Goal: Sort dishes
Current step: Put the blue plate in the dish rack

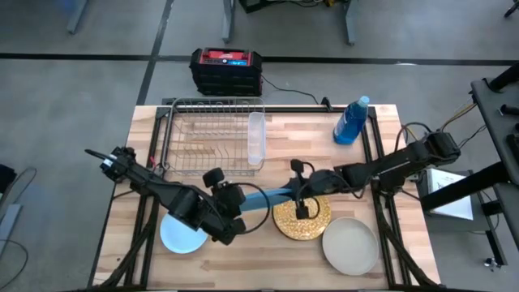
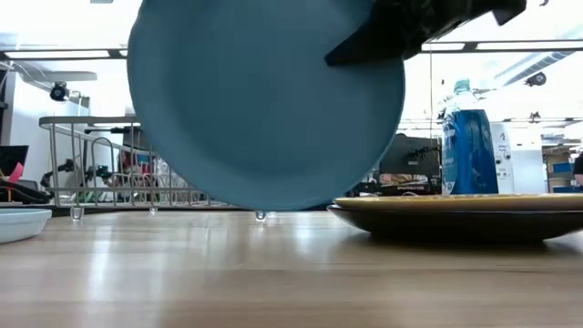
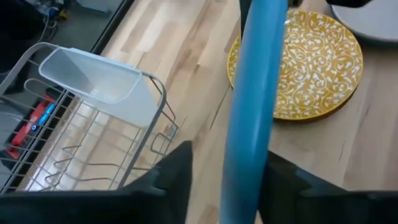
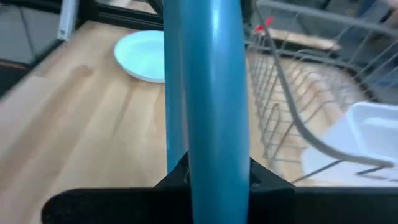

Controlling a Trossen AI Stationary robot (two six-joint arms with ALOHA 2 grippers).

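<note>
I should take the mid-blue plate by its free rim (image 1: 250,200) with my left gripper, since my right gripper holds it and the dish rack stands on my left gripper's side.
The large mid-blue plate (image 1: 272,196) stands on edge in the air between my two grippers, its face toward the near edge (image 2: 264,100). My right gripper (image 1: 298,195) is shut on its rim. My left gripper (image 1: 240,212) is open, with one finger on each side of the rim's other end (image 3: 249,124). The gold speckled plate (image 1: 302,219), the beige-grey plate (image 1: 350,245) and the small pale blue plate (image 1: 182,235) lie flat on the table. The dark teal-green plate is out of view. My right gripper pinches the plate's rim (image 4: 211,165) between its two fingers, at the plate's upper right (image 2: 387,55). It comes slanting down from the table's right. The plate hangs upright on edge, lifted clear of the table. My left gripper has a gap between one finger (image 3: 177,180) and the rim. I cannot tell whether the other finger (image 3: 283,183) touches.
A wire dish rack (image 1: 207,134) stands at the far left, with a clear plastic holder (image 1: 256,138) on its right side. A blue bottle (image 1: 353,122) stands at the far right. A red and black box (image 1: 225,70) sits beyond the far edge. Bare wood lies along the near edge.
</note>
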